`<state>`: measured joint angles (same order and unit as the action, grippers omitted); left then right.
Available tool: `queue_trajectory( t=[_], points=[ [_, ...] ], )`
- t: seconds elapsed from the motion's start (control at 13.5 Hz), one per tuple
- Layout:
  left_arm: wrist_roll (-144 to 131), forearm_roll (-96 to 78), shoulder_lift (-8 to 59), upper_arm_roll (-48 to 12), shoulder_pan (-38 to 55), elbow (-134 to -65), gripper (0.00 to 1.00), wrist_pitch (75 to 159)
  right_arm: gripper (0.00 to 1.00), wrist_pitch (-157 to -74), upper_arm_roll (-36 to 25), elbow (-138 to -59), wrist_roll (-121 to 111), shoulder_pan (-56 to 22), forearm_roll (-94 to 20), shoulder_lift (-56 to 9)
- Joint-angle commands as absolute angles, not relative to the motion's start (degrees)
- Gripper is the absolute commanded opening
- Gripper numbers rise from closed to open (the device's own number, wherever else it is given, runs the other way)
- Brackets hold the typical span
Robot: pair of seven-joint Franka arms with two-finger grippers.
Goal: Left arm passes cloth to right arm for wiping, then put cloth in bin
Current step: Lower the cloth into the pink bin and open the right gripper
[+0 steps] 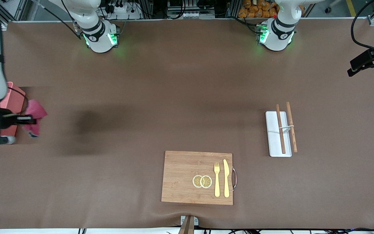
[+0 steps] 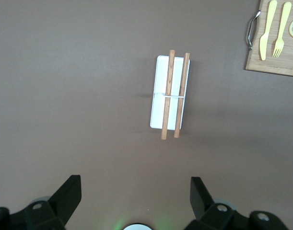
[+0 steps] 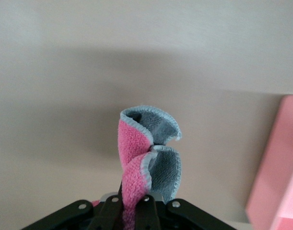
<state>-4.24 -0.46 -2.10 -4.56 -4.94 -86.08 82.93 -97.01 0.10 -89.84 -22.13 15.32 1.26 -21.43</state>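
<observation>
Next, my right gripper will let go of the crimson-pink cloth above the bottom of the pink bin, so that it drops inside the bin's sides.
My right gripper (image 1: pixel 35 121) is shut on the crimson-pink cloth (image 1: pixel 35 115), which hangs from it in the air beside the pink bin (image 1: pixel 11 104) at the right arm's end of the table. In the right wrist view the cloth (image 3: pixel 146 158) is pinched between the shut fingers (image 3: pixel 108 211), folded, with its grey side showing, and the bin's wall (image 3: pixel 275 172) stands beside it. My left gripper (image 1: pixel 367 63) is open and empty, high over the table at the left arm's end. It waits there. In the left wrist view its fingers (image 2: pixel 67 194) stand wide apart.
A flat white tray (image 1: pixel 273 130) with two wooden sticks (image 1: pixel 291 126) lies toward the left arm's end; it also shows in the left wrist view (image 2: pixel 158 96). A wooden board (image 1: pixel 183 177) with a yellow fork (image 1: pixel 217 178), a knife (image 1: pixel 226 178) and lemon slices (image 1: pixel 202 181) lies nearer the front camera.
</observation>
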Motion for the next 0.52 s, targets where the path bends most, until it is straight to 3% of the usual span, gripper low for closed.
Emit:
queue_trajectory(
  t=[0.0, 0.44],
  points=[
    [-3.25, -0.79, -2.9, -4.57, -5.18, -86.75, 1.0, 82.97, 0.0, -96.85, 1.49, -90.35, -29.15, 20.9, 5.7, -20.56],
    [-3.34, -0.79, -3.34, -4.39, -5.19, -86.84, 1.0, 82.62, 0.0, -100.0, 1.49, -84.29, -42.61, 30.75, 14.67, -25.22]
  ],
)
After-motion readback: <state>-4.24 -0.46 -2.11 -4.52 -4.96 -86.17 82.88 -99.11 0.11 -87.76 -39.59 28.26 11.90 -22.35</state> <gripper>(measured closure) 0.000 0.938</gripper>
